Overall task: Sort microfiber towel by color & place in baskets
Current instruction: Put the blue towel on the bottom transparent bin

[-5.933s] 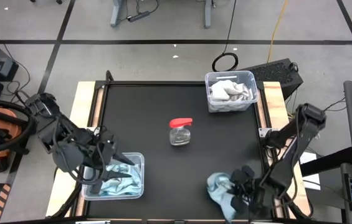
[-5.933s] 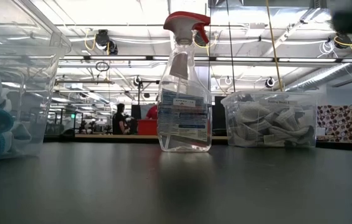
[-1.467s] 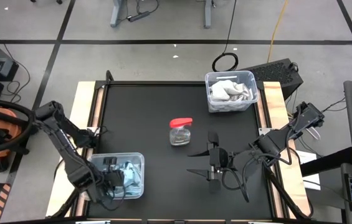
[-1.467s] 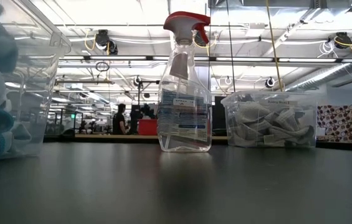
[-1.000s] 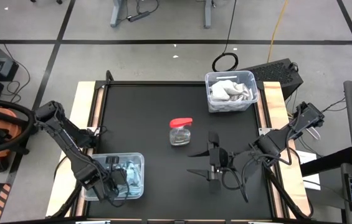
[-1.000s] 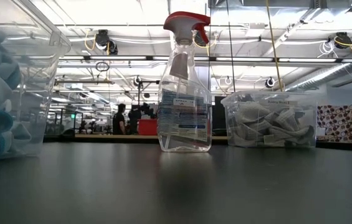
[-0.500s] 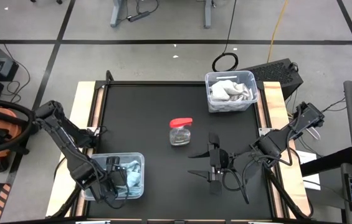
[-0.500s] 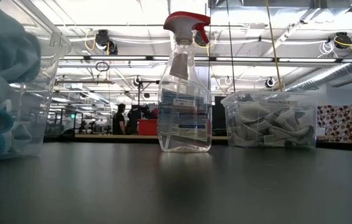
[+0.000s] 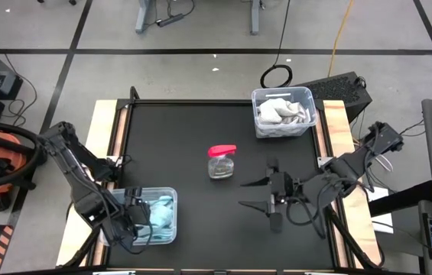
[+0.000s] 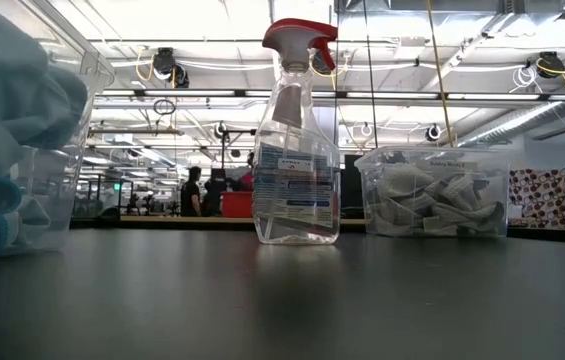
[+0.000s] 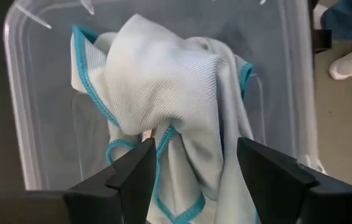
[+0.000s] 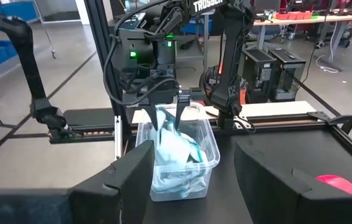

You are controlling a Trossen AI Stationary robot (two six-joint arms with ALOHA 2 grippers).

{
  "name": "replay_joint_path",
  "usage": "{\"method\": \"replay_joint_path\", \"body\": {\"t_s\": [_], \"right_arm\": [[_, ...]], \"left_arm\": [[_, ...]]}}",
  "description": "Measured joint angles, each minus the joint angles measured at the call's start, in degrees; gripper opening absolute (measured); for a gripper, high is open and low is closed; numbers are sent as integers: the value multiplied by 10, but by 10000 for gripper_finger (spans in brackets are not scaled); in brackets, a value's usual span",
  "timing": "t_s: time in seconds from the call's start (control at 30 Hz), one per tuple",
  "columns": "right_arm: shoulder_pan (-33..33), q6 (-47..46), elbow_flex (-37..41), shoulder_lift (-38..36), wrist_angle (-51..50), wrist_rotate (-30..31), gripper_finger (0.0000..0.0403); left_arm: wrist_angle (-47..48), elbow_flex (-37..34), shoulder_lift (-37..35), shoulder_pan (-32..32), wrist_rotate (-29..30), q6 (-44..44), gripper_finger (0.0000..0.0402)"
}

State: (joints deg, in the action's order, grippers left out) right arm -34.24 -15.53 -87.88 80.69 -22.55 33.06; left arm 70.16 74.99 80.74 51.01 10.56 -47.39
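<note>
The light blue towel bunches up to the basket's rim, so next my left gripper pinches its top fold (image 11: pixel 185 115) and settles it lower inside before backing away.
A light blue microfiber towel (image 11: pixel 163 81) with teal edging lies bunched in the near-left basket (image 9: pixel 171 192), on top of other blue cloth (image 12: pixel 176 155). My left gripper (image 11: pixel 194 142) stands open just over it, one finger on either side of the towel's top fold; in the high view this gripper (image 9: pixel 141 218) is over the basket's left half. The far-right basket (image 9: pixel 307 95) holds grey-white towels (image 9: pixel 280 113). My right gripper (image 9: pixel 242 195) hangs open over the bare table, right of the middle, with nothing between its fingers. My left gripper comes at the towel from above with its fingers (image 11: pixel 139 163) apart over the towel's top. I cannot tell whether the fingertips touch the cloth.
A clear spray bottle with a red-pink head (image 9: pixel 221 163) stands upright at the table's middle, between the two baskets (image 10: pixel 297 150). Bare black table lies between the bottle and the near edge. Wooden strips border the table's left and right sides.
My left gripper has drawn back a little toward the table's left edge, uncovering more of the blue towel, which has bulged out and settled in the basket. My right gripper has risen and moved out toward the table's right edge, and is still open.
</note>
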Motion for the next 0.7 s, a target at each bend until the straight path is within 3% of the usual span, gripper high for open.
{"method": "replay_joint_path", "body": {"t_s": [0.17,0.33,0.47,0.7], "right_arm": [[0,1,0,-6,-1,0,210],[0,5,0,-6,-5,0,210],[0,5,0,-6,-6,-1,210],[0,2,0,-6,-16,-1,210]], "left_arm": [[9,19,0,0,0,2,228],[-20,-6,0,0,18,7,221],[-51,-43,0,-4,45,14,194],[-122,-137,0,-23,34,13,115]]}}
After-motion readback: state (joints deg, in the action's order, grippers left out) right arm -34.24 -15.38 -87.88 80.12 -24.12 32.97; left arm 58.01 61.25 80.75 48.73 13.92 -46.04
